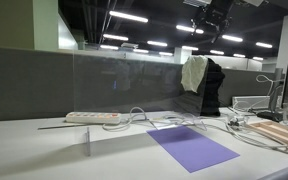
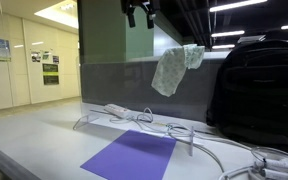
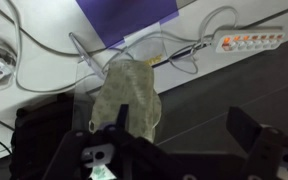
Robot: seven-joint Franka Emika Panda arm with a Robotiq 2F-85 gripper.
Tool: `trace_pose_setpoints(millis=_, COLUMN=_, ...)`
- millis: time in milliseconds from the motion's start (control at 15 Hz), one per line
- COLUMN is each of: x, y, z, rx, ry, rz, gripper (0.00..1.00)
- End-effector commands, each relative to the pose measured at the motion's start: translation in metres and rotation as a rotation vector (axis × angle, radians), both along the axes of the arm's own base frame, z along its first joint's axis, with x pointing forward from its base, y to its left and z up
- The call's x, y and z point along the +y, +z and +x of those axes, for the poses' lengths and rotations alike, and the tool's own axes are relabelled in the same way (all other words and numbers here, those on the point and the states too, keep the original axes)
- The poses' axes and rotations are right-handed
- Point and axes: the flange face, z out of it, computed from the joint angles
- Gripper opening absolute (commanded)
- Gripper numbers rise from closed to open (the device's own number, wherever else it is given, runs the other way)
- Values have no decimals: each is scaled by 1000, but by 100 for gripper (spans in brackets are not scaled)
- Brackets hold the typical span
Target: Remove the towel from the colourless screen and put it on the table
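My gripper needs to next move to the cream towel's top fold [image 1: 196, 59] [image 3: 127, 98], where it hangs over the top edge of the colourless screen, and close there.
The cream towel [image 1: 194, 72] hangs rumpled over the top edge of the colourless screen [image 1: 124, 85], at its far end next to a black backpack. It also shows in an exterior view [image 2: 174, 68] and in the wrist view [image 3: 129, 95]. The screen [image 2: 124, 85] stands upright on the pale table [image 1: 44, 150]. My gripper [image 1: 212, 18] hangs high above the towel, well apart from it, also seen in an exterior view [image 2: 139, 10]. In the wrist view my gripper [image 3: 174, 135] is open and empty, its fingers wide apart.
A purple mat [image 1: 191, 147] lies on the table in front of the screen. A white power strip [image 1: 92, 118] and several cables lie beside it. A black backpack [image 2: 259, 85] stands behind the towel. A grey partition [image 1: 24, 85] runs behind the screen.
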Motion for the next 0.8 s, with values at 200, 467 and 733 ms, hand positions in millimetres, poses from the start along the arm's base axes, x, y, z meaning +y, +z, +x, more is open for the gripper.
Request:
trace_pose_setpoints(millis=200, x=-45, y=-12, z=45, rx=-98, ry=-16, rz=-45, gripper=100)
trace_pose_setpoints(millis=467, x=-67, y=-31, z=73, rx=-45, ry=22, rz=-95, gripper=100)
trace_pose_setpoints(millis=733, x=-76, y=-26, z=93, rx=-10, ry=28, rz=-146, gripper=100)
